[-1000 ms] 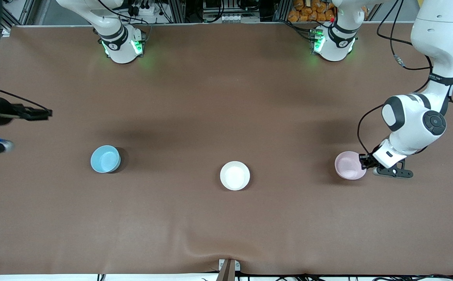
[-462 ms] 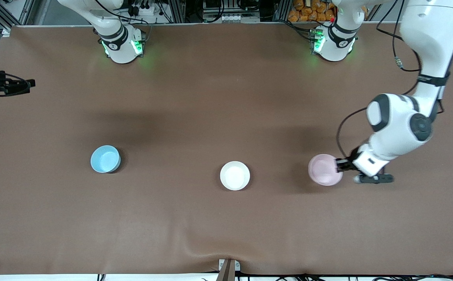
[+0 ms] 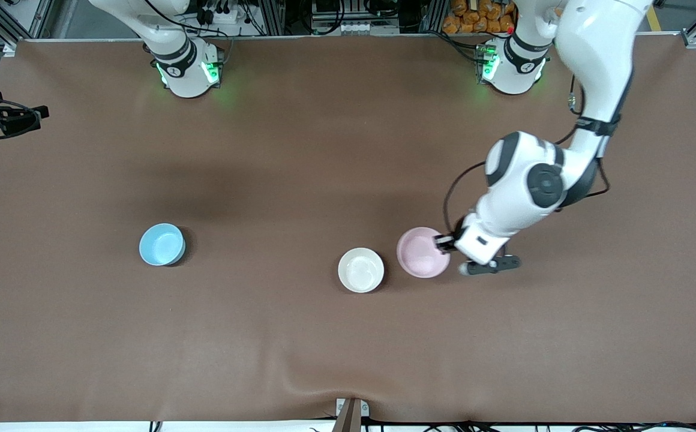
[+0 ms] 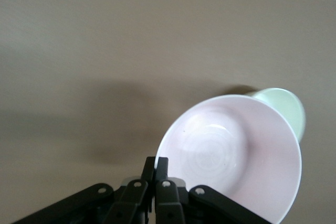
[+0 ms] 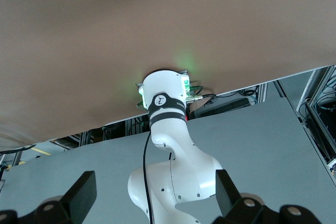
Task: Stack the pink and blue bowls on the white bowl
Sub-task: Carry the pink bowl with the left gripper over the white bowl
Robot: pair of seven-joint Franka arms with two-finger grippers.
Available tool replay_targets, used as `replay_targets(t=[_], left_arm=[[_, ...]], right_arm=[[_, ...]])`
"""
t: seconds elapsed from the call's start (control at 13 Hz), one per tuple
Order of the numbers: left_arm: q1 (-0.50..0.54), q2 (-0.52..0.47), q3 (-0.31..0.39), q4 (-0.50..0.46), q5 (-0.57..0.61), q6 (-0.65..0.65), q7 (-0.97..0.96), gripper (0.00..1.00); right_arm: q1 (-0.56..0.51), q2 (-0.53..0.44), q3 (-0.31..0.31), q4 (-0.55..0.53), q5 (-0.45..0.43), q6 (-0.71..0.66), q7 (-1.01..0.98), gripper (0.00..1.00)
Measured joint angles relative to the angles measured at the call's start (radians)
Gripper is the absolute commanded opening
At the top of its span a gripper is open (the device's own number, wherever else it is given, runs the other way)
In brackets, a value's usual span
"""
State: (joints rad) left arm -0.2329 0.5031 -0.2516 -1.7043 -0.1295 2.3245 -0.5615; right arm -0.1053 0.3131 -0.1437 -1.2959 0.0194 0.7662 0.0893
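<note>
Next, my left gripper lets go of the pale pink bowl, nested inside the hollow of the white bowl [image 3: 360, 270] [image 4: 281, 111].
My left gripper [image 3: 444, 243] is shut on the rim of the pale pink bowl [image 3: 422, 253] and holds it just above the table, right beside the white bowl [image 3: 360, 270] on the side toward the left arm's end. In the left wrist view the fingertips [image 4: 156, 163] pinch the pink bowl [image 4: 236, 156], and the white bowl [image 4: 286, 107] peeks out from under its rim. The light blue bowl [image 3: 162, 244] stands alone toward the right arm's end. My right gripper [image 3: 35, 113] waits open over the table's edge at that end, with nothing between its fingers [image 5: 84, 190].
A brown cloth [image 3: 300, 150] covers the table, with a raised fold [image 3: 330, 375] near the front edge. The two arm bases [image 3: 187, 72] [image 3: 513, 69] stand along the edge farthest from the front camera.
The left arm has carried the pink bowl from the left arm's end of the table to beside the white bowl. The right gripper has drawn back and up toward the table's edge.
</note>
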Motion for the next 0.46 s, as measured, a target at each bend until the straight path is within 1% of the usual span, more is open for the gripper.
replay_targets(t=[0.23,0.46], left_arm=[[-0.125,0.101,0.028,0.127,0.078,-0.012,-0.159,0.00],[-0.146,0.187,0.038,0.208,0.085,-0.013,-0.185,0.00]], right_arm=[[0.004,0.000,0.010,0.002,0.001,0.092,0.000,1.00],[0.028,0.000,0.018,0.008,0.001,0.206,0.000,1.00]])
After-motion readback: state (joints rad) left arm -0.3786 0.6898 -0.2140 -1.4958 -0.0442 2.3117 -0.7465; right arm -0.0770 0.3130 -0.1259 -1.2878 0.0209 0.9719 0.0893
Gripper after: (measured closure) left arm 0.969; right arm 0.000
